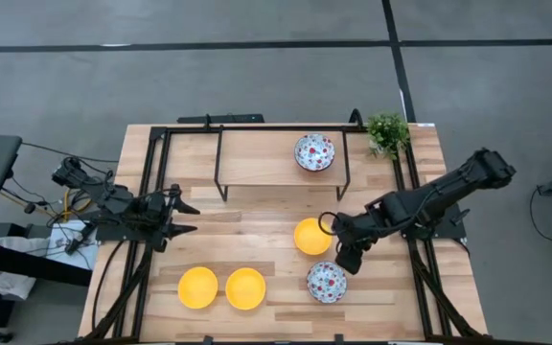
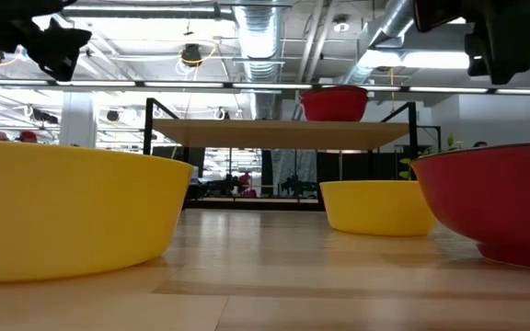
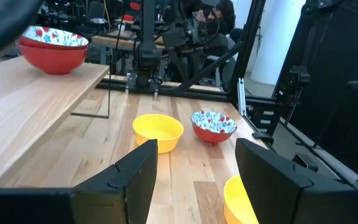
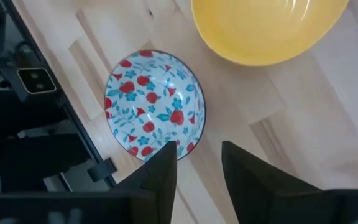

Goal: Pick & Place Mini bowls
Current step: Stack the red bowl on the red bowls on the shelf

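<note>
The robot's right gripper will grab the rim of the floral mini bowl (image 1: 341,271) (image 4: 199,136) on the table, on the side closest to the base of its own arm.
One floral mini bowl (image 1: 326,282) (image 4: 153,104) rests on its base on the table near the front right. My right gripper (image 1: 345,261) (image 4: 197,165) hangs open above its rim, clear of it in the low view (image 2: 495,37). Just beyond it sits a yellow bowl (image 1: 311,236) (image 4: 266,28). Two more yellow bowls (image 1: 197,287) (image 1: 245,288) stand side by side at the front. Another floral bowl (image 1: 314,151) (image 3: 53,48) stands on the raised shelf (image 1: 266,158). My left gripper (image 1: 185,216) (image 3: 194,180) waits open at the table's left side, pointing level across the table.
A small green plant (image 1: 388,132) stands at the far right corner. The shelf's black legs (image 1: 218,182) come down onto the table at the far middle. Black frame rails (image 1: 151,182) run along both sides. Bare wood lies in the middle between the shelf and the front bowls.
</note>
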